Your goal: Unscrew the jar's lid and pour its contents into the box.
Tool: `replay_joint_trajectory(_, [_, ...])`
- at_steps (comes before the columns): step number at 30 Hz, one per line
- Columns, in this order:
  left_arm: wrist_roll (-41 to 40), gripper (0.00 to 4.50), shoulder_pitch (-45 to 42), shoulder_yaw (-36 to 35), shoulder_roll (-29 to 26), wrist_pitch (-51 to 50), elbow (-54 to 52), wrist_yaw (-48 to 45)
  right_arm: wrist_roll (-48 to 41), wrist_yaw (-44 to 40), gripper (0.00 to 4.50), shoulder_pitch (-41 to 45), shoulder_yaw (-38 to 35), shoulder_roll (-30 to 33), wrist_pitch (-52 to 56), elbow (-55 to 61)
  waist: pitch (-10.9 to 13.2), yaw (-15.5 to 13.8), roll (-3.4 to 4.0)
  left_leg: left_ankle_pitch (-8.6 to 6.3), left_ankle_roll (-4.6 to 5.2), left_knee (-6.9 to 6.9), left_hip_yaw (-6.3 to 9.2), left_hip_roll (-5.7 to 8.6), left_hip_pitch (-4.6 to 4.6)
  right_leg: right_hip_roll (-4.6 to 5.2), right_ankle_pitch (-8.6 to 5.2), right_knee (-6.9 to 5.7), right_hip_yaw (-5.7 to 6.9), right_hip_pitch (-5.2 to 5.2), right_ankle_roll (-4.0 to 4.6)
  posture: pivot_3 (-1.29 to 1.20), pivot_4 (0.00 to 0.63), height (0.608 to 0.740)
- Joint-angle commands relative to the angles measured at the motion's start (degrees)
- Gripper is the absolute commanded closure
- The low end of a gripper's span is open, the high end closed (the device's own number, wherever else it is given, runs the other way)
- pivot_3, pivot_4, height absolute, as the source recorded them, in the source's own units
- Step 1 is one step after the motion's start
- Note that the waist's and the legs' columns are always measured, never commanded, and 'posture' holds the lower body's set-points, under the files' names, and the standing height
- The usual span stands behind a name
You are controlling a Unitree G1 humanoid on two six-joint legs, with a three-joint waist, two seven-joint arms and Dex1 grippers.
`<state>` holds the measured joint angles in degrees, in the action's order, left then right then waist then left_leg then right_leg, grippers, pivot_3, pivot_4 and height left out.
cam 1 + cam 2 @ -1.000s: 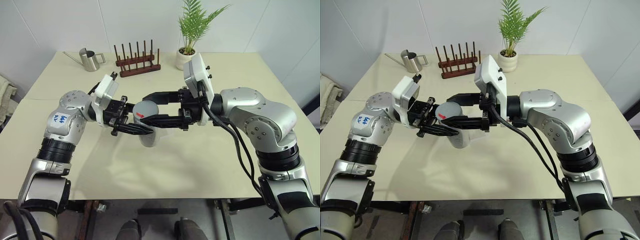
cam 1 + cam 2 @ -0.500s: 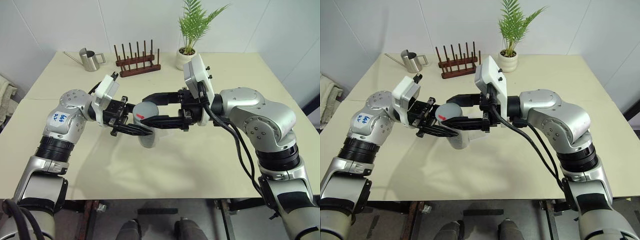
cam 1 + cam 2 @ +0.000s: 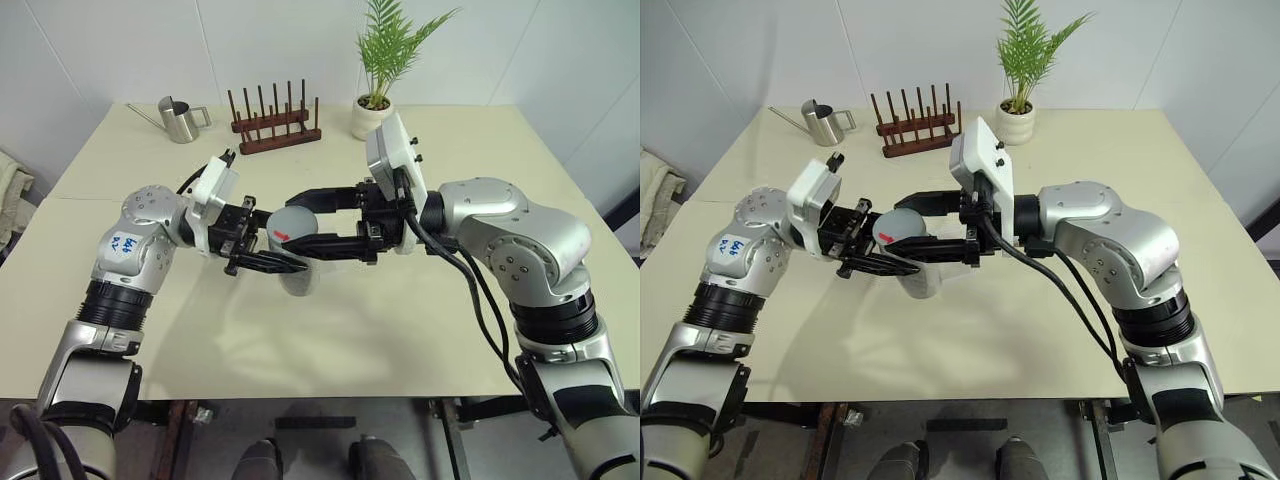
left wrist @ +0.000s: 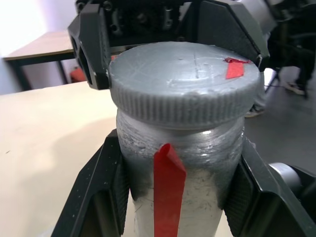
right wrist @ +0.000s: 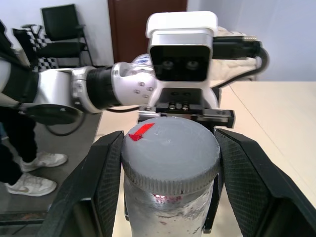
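Next, I let go of the lid with my right gripper on the cream table, midway between the potted plant and the table's near edge (image 3: pixel 420 267).
The jar (image 3: pixel 298 277) hangs upright above the table's middle, held between both arms. My left gripper (image 4: pixel 177 200) is shut on the jar (image 4: pixel 197 163) around its frosted body, just below the cap, with a red tape strip facing it. My right gripper (image 5: pixel 170 170) comes in from the opposite side and is shut on the lid (image 5: pixel 170 145), a grey ribbed cap with a red mark on top. From the head, the lid (image 3: pixel 293 222) sits between the right gripper's black fingers (image 3: pixel 330 243). The contents cannot be made out through the jar's wall. The clear box is partly in view, behind the jar and my right gripper.
A steel watering can (image 3: pixel 180 120), a wooden peg rack (image 3: pixel 275 128) and a potted plant (image 3: pixel 373 100) stand along the table's far edge. The cream table (image 3: pixel 330 330) holds a clear plastic box below the jar. A person's legs (image 5: pixel 27 173) and a chair show beyond the table.
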<state>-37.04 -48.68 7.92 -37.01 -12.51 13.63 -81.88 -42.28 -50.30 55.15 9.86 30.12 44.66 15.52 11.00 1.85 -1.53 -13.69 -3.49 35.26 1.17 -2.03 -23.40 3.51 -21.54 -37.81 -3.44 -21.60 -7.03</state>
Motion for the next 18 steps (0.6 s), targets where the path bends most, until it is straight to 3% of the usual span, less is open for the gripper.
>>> replay_joint_trajectory(1, [4.7, 2.46, 3.3, 3.2, 1.4, -1.7, -5.5, 1.5, 2.6, 7.5, 1.85, 2.2, -11.0, -0.1, -6.1, 0.7, 0.0, -0.1, 0.00, 0.00, 0.00, 0.01, 0.00, 0.00, -0.01, 0.00, 0.00, 0.00, 0.00, 0.00, 0.00, 0.00, 0.150, 0.740])
replay_joint_trajectory(11, [8.5, 2.46, 5.9, 0.8, 4.0, -5.0, -11.6, 10.6, 6.0, 13.8, 1.85, 0.0, -10.8, -2.2, -5.5, 2.1, 0.1, 0.0, -0.06, 0.00, -0.01, 0.04, 0.00, 0.00, 0.00, -0.02, 0.00, -0.09, -0.02, -0.01, -0.01, 0.00, 0.150, 0.740])
replay_joint_trajectory(18, [6.6, 2.46, 4.6, -3.1, 5.1, -6.9, -12.7, 13.6, 8.7, 17.1, 1.85, -2.1, -12.7, -0.6, -5.1, 2.2, 0.1, -0.1, -0.06, 0.01, 0.00, 0.04, -0.02, 0.01, -0.01, -0.01, 0.00, -0.07, -0.03, -0.01, -0.01, 0.00, 0.150, 0.740])
